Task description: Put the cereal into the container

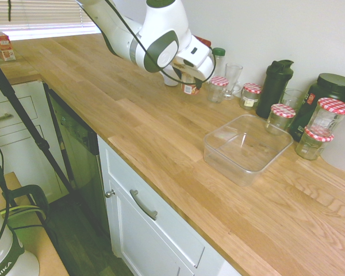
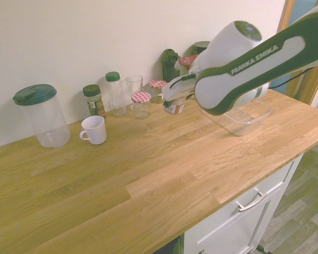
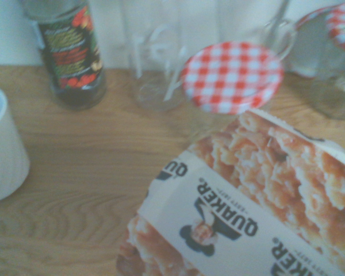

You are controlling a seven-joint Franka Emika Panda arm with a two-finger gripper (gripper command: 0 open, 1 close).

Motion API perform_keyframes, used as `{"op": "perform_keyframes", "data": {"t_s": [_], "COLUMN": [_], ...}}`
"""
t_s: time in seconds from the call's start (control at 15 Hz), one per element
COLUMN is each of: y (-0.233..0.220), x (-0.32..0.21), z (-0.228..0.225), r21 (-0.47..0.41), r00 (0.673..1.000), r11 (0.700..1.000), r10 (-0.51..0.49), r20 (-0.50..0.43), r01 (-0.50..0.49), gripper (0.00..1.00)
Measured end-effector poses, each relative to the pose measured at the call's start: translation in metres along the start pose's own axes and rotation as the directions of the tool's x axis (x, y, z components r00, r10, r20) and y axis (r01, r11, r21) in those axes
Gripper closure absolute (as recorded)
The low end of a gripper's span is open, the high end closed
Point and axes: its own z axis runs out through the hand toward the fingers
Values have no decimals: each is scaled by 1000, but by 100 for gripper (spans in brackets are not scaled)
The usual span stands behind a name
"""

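Note:
I have a spot to aim for, the middle of the clear square container's bottom (image 1: 240, 160). Next, my gripper lets go of the cereal there.
The cereal (image 1: 190, 88) (image 2: 174, 107) is a small cup with a red and white printed label, held up above the wooden counter in front of the jars. My gripper (image 1: 188, 84) (image 2: 176, 100) comes down over its top and is shut on it. The cup no longer touches the counter. The wrist view shows the cereal (image 3: 247, 218) up close, with its oat print and brand band. The container (image 1: 230, 164) (image 2: 252, 120), a clear shallow square tub, sits empty on the counter to one side of the cup, closer to the counter's front edge.
Glass jars with checkered lids (image 1: 219, 81) (image 1: 283, 111) (image 1: 332, 106), a drinking glass (image 1: 232, 77) and a black shaker bottle (image 1: 275, 86) line the wall. A white mug (image 2: 94, 129), a spice bottle (image 2: 93, 99) and a green-lidded pitcher (image 2: 41, 114) stand on the cereal's other side.

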Motion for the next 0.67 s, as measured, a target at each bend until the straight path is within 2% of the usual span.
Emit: {"op": "perform_keyframes", "data": {"t_s": [0.2, 0.33, 0.47, 0.67], "y": [41, 85, 127, 166], "x": [41, 75, 101, 114], "z": [-52, -74, -77, -47], "r21": [0, -38, -87, -147], "r00": [996, 991, 987, 985], "r11": [999, 997, 990, 978], "r10": [39, 68, 100, 135], "r20": [-74, -113, -128, -108], "r01": [-39, -73, -111, -151], "gripper": [100, 100, 100, 100]}}
